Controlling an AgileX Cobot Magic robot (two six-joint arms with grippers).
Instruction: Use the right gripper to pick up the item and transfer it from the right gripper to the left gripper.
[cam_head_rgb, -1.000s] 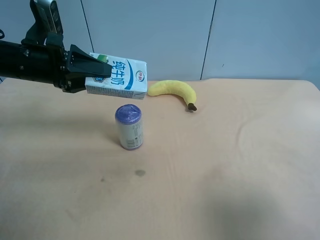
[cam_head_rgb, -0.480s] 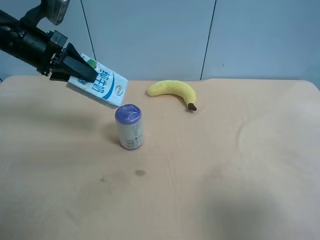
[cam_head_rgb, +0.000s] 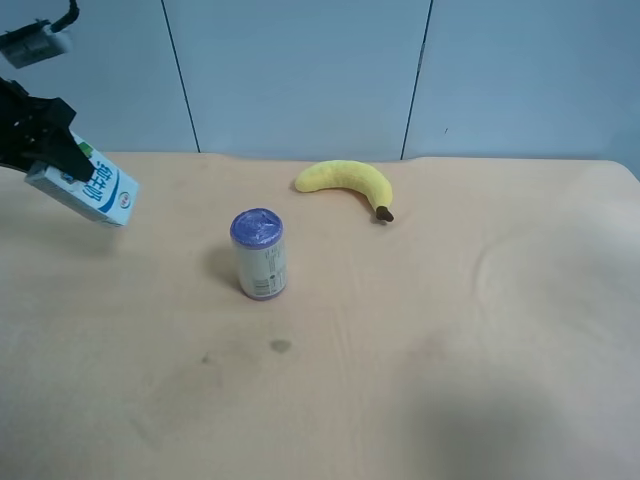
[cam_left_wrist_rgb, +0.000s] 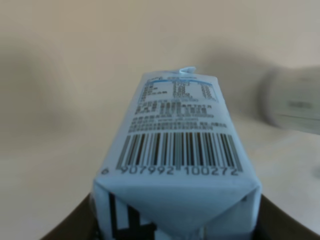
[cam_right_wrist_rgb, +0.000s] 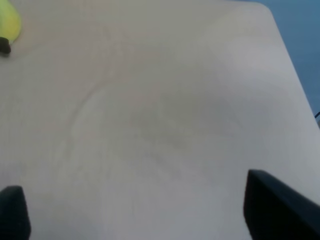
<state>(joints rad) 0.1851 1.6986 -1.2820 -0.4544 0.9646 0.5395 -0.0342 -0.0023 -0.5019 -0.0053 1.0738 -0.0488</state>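
I should let go of the milk carton with my left gripper on the bare table well out (cam_head_rgb: 60, 264) beside the purple-lidded can.
The item, a white milk carton (cam_head_rgb: 98, 190) with blue print, hangs tilted over the table's far left edge. My left gripper (cam_head_rgb: 62, 152), on the arm at the exterior high view's left, is shut on the carton's end. In the left wrist view the carton (cam_left_wrist_rgb: 177, 160) fills the middle, barcode side up, between the dark fingers (cam_left_wrist_rgb: 70, 229). In its own wrist view my right gripper (cam_right_wrist_rgb: 145, 215) stands open over bare table, nothing between its fingertips (cam_right_wrist_rgb: 272, 207). That gripper lies outside the exterior high view.
A purple-lidded can (cam_head_rgb: 258, 253) stands upright left of the table's (cam_head_rgb: 450, 350) middle, blurred in the left wrist view (cam_left_wrist_rgb: 292, 100). A yellow banana (cam_head_rgb: 345, 180) lies behind it; its tip (cam_right_wrist_rgb: 7, 25) shows in the right wrist view. Blue wall panels stand behind.
My left gripper has carried the carton leftward and lower, away from above the can to the table's far left edge, and the carton has tilted downward.
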